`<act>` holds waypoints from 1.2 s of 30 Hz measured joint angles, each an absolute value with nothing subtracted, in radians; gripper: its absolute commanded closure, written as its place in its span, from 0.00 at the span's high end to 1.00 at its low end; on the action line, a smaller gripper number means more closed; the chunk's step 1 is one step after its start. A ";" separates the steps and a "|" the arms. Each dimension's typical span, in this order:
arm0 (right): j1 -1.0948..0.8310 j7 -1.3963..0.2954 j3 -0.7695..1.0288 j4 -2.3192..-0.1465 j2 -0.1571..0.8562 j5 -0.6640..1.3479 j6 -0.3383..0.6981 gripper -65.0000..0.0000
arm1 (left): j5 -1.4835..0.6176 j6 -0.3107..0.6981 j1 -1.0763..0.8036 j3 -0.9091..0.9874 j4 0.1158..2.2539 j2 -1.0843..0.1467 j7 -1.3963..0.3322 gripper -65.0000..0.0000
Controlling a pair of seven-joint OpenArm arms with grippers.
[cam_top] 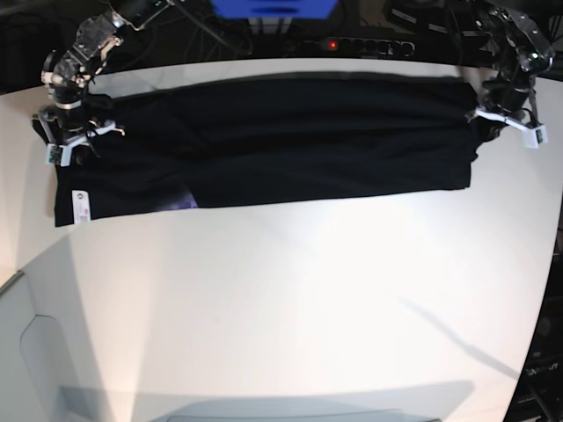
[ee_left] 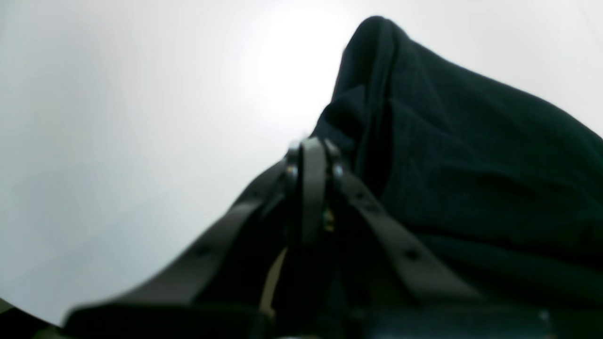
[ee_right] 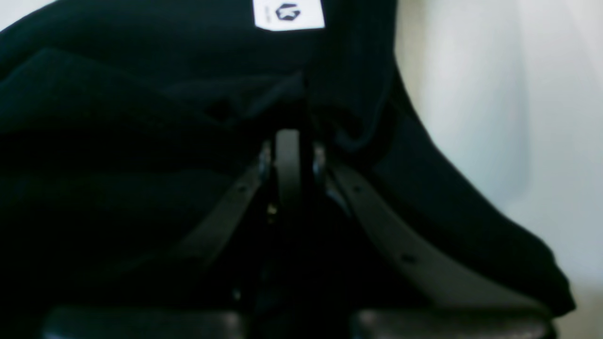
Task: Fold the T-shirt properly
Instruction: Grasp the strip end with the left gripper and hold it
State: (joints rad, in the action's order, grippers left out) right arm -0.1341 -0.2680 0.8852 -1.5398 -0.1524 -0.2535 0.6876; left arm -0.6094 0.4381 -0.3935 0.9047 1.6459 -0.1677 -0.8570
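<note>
My left gripper will open and grip deeper cloth (cam_top: 455, 129) before it folds the T-shirt's end toward the label, because it pinches only the edge of that end.
The black T-shirt (cam_top: 264, 141) lies as a long folded band across the far part of the white table (cam_top: 290, 299). Its white label (cam_top: 79, 204) sits at the left end and also shows in the right wrist view (ee_right: 288, 14); a bit of purple print (cam_top: 185, 200) peeks out at the lower edge. My right gripper (cam_top: 75, 136) is at the left end, shut with cloth bunched around its tips (ee_right: 288, 141). My left gripper (cam_top: 484, 119) is at the right end, shut at the cloth's edge (ee_left: 311, 150), where the T-shirt (ee_left: 471, 165) rises in a peak.
A blue box (cam_top: 273, 9) and a black power strip with a red light (cam_top: 352, 44) lie behind the table's far edge. The table's curved edge runs down the right side (cam_top: 556, 264). A pale panel (cam_top: 35, 352) stands at the near left.
</note>
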 measured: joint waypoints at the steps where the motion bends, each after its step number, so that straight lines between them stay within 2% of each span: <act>1: -0.134 -0.268 0.885 -1.539 -0.152 -0.253 0.688 0.00 | -0.610 0.438 -0.393 0.905 1.646 -0.168 -0.857 0.00; 15: -0.134 -0.268 0.885 -1.539 -0.152 -0.253 0.688 0.00 | -0.606 0.438 -0.398 0.947 1.756 -0.116 -0.860 0.00; 23: -0.134 -0.268 0.885 -1.539 -0.152 -0.251 0.688 0.00 | -0.592 0.437 -0.355 0.943 1.602 -0.122 -0.859 0.01; 28: -0.134 -0.268 0.885 -1.539 -0.152 -0.250 0.688 0.00 | -0.598 0.434 -0.340 0.941 1.563 -0.124 -0.845 0.21; 36: -0.134 -0.268 0.885 -1.539 -0.152 -0.250 0.688 0.00 | -0.595 0.431 -0.349 0.949 1.587 -0.124 -0.849 0.62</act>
